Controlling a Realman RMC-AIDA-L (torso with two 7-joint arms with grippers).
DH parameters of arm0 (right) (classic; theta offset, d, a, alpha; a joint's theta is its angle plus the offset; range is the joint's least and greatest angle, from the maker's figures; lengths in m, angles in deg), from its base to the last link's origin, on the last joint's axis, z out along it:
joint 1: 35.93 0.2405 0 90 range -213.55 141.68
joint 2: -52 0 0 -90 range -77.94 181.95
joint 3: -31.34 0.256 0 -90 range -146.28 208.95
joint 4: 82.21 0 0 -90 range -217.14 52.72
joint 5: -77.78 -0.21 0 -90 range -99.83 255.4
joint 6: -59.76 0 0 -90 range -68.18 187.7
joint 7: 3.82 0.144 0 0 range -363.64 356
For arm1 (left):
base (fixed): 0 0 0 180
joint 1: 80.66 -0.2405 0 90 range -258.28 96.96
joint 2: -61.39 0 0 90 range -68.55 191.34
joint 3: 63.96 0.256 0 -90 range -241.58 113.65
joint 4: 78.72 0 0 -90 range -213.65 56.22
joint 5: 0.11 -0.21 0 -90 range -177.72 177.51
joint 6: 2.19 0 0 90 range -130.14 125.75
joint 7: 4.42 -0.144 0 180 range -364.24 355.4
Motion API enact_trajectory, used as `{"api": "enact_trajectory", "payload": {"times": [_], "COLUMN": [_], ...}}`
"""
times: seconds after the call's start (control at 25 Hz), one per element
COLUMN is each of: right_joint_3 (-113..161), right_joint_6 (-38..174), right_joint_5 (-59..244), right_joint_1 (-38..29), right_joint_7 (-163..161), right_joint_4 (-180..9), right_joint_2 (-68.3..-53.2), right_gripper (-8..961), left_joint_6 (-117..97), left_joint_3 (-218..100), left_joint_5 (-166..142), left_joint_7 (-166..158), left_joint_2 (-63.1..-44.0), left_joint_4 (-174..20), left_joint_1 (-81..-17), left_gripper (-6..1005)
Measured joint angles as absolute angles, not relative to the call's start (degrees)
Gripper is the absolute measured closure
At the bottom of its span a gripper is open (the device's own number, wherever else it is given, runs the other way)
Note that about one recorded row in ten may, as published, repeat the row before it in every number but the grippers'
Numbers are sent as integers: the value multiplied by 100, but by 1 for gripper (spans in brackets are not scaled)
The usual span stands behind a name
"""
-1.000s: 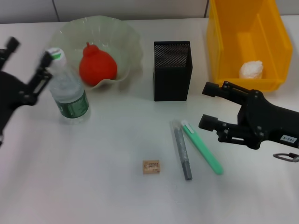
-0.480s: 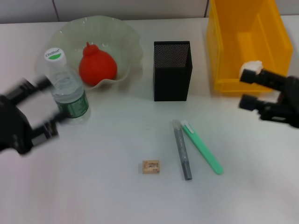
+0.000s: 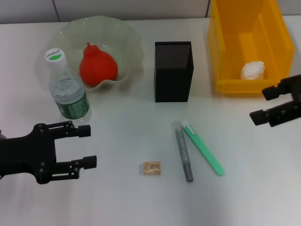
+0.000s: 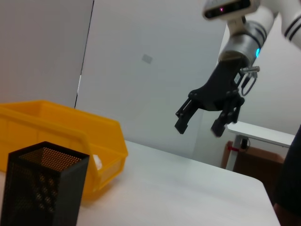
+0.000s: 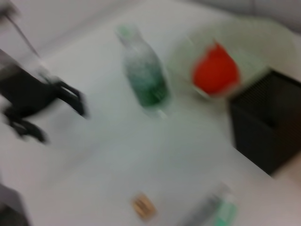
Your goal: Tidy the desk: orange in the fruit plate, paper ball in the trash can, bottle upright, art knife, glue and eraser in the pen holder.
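Note:
My right gripper moves to the green art knife next and closes near its white end (image 3: 193,133) (image 5: 227,211), the one nearest the pen holder.
The orange (image 3: 98,66) lies in the glass fruit plate (image 3: 123,37) at the back left. The bottle (image 3: 67,89) stands upright beside the plate. A white paper ball (image 3: 252,70) rests inside the yellow trash can (image 3: 228,42). The black mesh pen holder (image 3: 173,71) stands in the middle. In front of it lie the grey glue tube, the green art knife and the small tan eraser (image 3: 152,168). My left gripper (image 3: 87,147) is open at the front left, below the bottle. My right gripper (image 3: 262,104) is open at the right edge, in front of the trash can.
The white desk (image 3: 117,197) stretches across the head view, with a wall behind its far edge. In the left wrist view the pen holder (image 4: 40,188), the trash can (image 4: 61,136) and the right gripper (image 4: 200,125) show.
My left gripper drew back toward the front left. My right gripper pulled away to the right edge.

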State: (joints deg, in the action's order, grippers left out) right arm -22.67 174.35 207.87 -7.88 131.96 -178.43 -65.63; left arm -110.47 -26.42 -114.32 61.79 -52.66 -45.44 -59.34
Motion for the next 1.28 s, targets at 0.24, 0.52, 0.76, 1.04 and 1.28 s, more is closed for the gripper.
{"api": "enact_trajectory", "payload": {"times": [0.24, 0.52, 0.76, 1.04, 1.28], "right_joint_3": [-3287, -4269, -5384, -6456, -6694], "right_joint_6": [17385, 16282, 15108, 14366, 14132], "right_joint_5": [22427, 22845, 22778, 22796, 22754], "right_joint_1": [-32, 453, 602, 740, 916], "right_joint_7": [14111, 14412, 14708, 15082, 15128], "right_joint_4": [-17906, -16517, -15612, -15241, -14856], "right_joint_2": [-6683, -6733, -6755, -6759, -6780], "right_gripper": [110, 110, 145, 205, 467], "left_joint_6": [-10920, -10713, -10493, -10448, -10421], "left_joint_3": [-2644, -2637, -2606, -2599, -2619], "left_joint_5": [-11435, -11461, -11478, -11481, -11481], "left_joint_7": [6238, 6243, 6251, 6255, 6255], "left_joint_2": [-5276, -5305, -5350, -5353, -5350], "left_joint_4": [-4538, -4595, -4602, -4668, -4669], "left_joint_1": [-5910, -5891, -5929, -5945, -5969], "left_gripper": [256, 256, 256, 256, 256]}}
